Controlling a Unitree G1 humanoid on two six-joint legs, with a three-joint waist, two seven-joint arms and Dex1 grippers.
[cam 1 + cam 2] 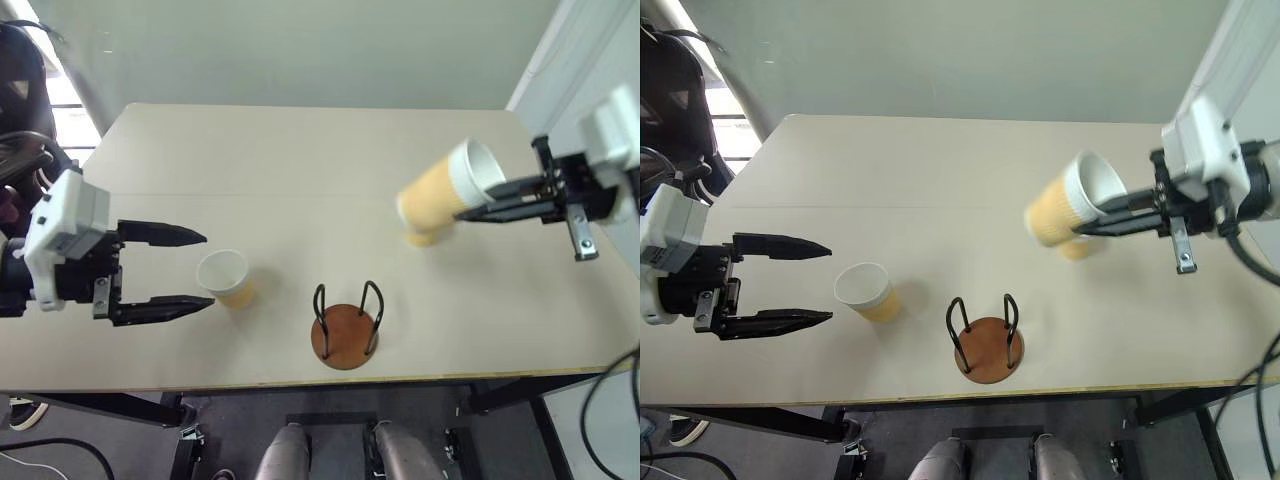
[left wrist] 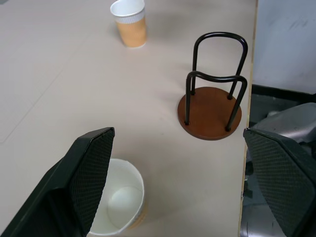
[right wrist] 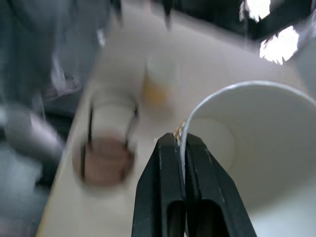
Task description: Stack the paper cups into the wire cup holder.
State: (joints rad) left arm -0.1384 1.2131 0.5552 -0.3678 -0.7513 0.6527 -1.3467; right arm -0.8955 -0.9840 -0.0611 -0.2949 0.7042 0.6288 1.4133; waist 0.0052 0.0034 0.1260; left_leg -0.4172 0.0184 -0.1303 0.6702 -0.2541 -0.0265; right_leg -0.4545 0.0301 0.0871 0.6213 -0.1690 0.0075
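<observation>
My right gripper has the tan-yellow paper cup, tilted above another paper cup. Next, I set it down on the reddish-brown disc (image 1: 342, 328) (image 3: 106, 152) between the holder's black loops.
My right gripper (image 1: 472, 210) is shut on the rim of a tan-yellow paper cup (image 1: 445, 190), which it holds tilted on its side above the table's right half. In the right wrist view its fingers (image 3: 170, 163) pinch that cup's wall (image 3: 247, 148). Beneath the lifted cup, another paper cup (image 1: 424, 237) stands on the table, mostly hidden. A third paper cup (image 1: 225, 277) stands upright just in front of my open left gripper (image 1: 208, 270). The wire cup holder (image 1: 345, 332), black loops on a reddish-brown disc, stands empty near the front edge between the arms.
The beige table (image 1: 300, 150) stretches bare toward the back. Its front edge runs just below the holder. A white panel (image 1: 560, 60) rises at the back right, and dark equipment (image 1: 20, 90) stands at the far left.
</observation>
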